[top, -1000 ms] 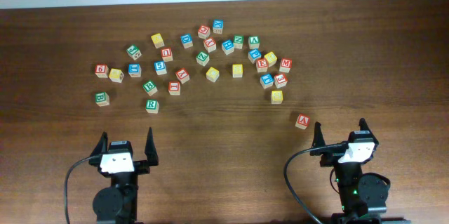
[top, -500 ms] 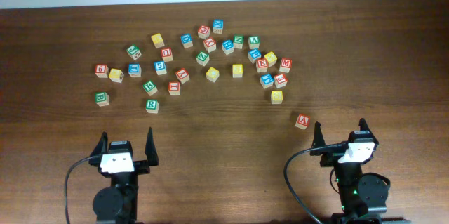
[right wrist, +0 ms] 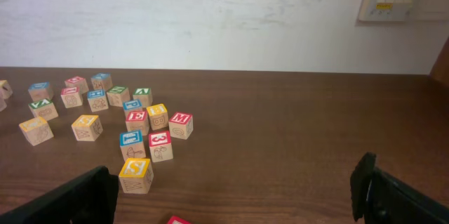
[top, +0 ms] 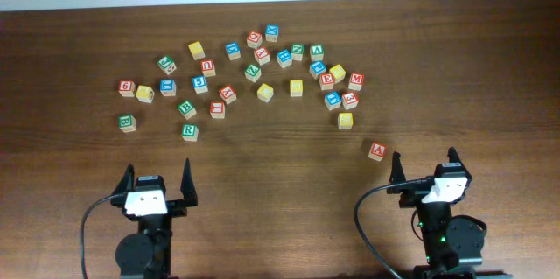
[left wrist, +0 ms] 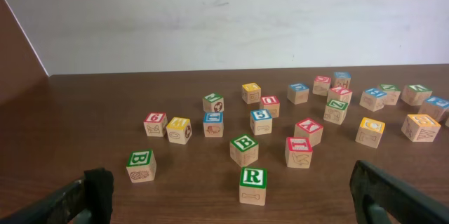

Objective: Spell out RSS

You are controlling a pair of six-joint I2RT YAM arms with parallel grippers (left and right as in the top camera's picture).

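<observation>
R is the first letter of RSS. So next my left gripper closes on opposite sides [top: 190,134] [left wrist: 253,187] of the green R block.
Many wooden letter blocks lie scattered across the far half of the table. A green R block [top: 189,130] [left wrist: 252,185] stands nearest my left gripper [top: 158,183] [left wrist: 231,203], which is open and empty in front of it. A yellow S block [top: 346,120] [right wrist: 136,175] lies ahead and left of my right gripper [top: 423,167] [right wrist: 231,196], which is open and empty. A red A block [top: 377,149] sits just ahead of the right gripper's left finger; only its top edge shows in the right wrist view [right wrist: 179,220].
A green B block [top: 127,122] [left wrist: 141,165] lies left of the R. Another green B [left wrist: 244,149], a red I block [left wrist: 299,152] and a blue 5 block [left wrist: 261,121] stand behind it. The wall runs along the table's far edge.
</observation>
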